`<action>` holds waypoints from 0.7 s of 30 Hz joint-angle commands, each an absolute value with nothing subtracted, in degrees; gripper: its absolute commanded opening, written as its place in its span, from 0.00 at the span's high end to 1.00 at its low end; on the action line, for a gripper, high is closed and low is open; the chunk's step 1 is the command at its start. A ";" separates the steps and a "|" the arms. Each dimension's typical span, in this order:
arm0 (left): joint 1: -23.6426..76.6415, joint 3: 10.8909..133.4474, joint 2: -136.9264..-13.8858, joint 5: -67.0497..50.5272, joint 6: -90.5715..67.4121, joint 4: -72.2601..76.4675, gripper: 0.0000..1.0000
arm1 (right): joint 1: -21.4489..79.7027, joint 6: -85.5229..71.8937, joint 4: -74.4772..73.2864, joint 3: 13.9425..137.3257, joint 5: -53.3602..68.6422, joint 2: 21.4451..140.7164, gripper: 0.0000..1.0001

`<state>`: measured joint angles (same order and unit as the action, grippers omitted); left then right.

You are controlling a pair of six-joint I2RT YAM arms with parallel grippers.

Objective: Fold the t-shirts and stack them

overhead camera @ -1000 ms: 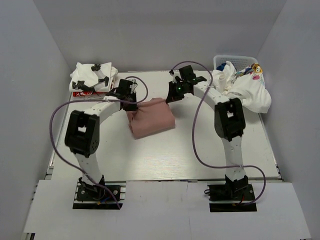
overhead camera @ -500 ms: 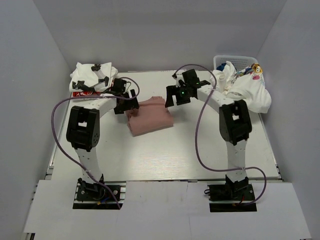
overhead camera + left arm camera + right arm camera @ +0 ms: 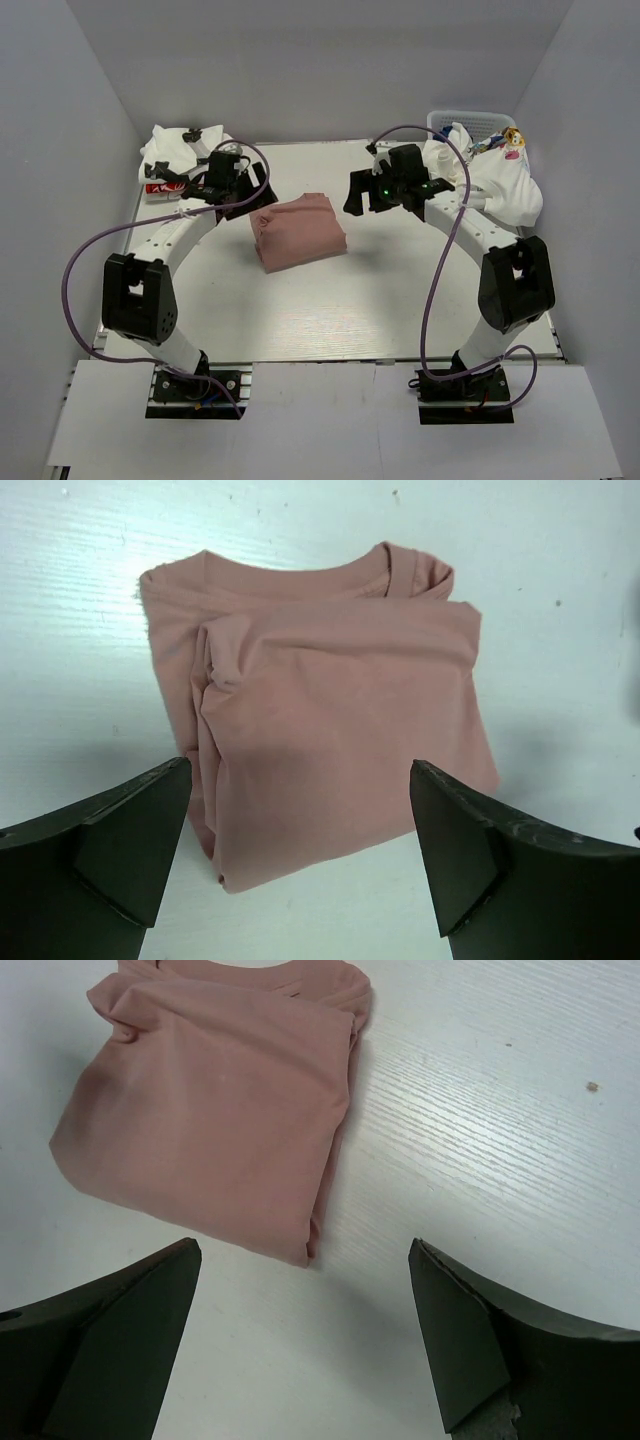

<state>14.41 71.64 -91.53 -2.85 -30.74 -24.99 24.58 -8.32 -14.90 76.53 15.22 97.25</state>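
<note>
The folded edge of the dusty-pink t-shirt is bunched at one corner and slanted, so my left gripper and my right gripper need to take that edge's corners [image 3: 345, 1028] and straighten it.
A dusty-pink t-shirt [image 3: 298, 230] lies folded into a compact rectangle mid-table, its collar toward the back, plain side up. My left gripper [image 3: 248, 195] hovers just off its left back corner, open and empty. In the left wrist view the pink t-shirt [image 3: 340, 730] lies beyond the spread gripper [image 3: 300, 770]. My right gripper [image 3: 360, 193] hangs to the right of the shirt, also open with nothing in it. The right wrist view shows the shirt [image 3: 210, 1120] up and to the left of the gripper [image 3: 305, 1247], clear of both fingers.
A heap of white t-shirts with black print [image 3: 185, 155] sits at the back left corner. At the back right a white mesh basket [image 3: 470, 118] holds more shirts, and a white one [image 3: 505, 190] spills over its front. Purple cables loop from both arms.
Both grippers have opened and let go of the pink shirt. The left has drawn back to the left, the right to the right. The shirt has settled flat.
</note>
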 commanded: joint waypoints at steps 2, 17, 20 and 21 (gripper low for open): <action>14.50 73.12 -92.90 -3.09 -29.98 -26.54 0.00 | 24.26 -8.88 -11.52 75.68 14.32 95.98 0.10; 12.75 78.57 -108.35 -2.98 -25.06 -24.43 0.32 | 26.80 -5.19 -11.84 96.47 17.32 116.85 0.10; 12.22 79.19 -109.69 -1.93 -25.05 -23.56 0.45 | 27.42 -2.81 -16.59 103.52 14.69 122.67 0.10; 11.52 78.58 -110.21 -1.93 -25.05 -22.86 0.49 | 27.51 -2.64 -17.48 107.54 14.68 125.91 0.10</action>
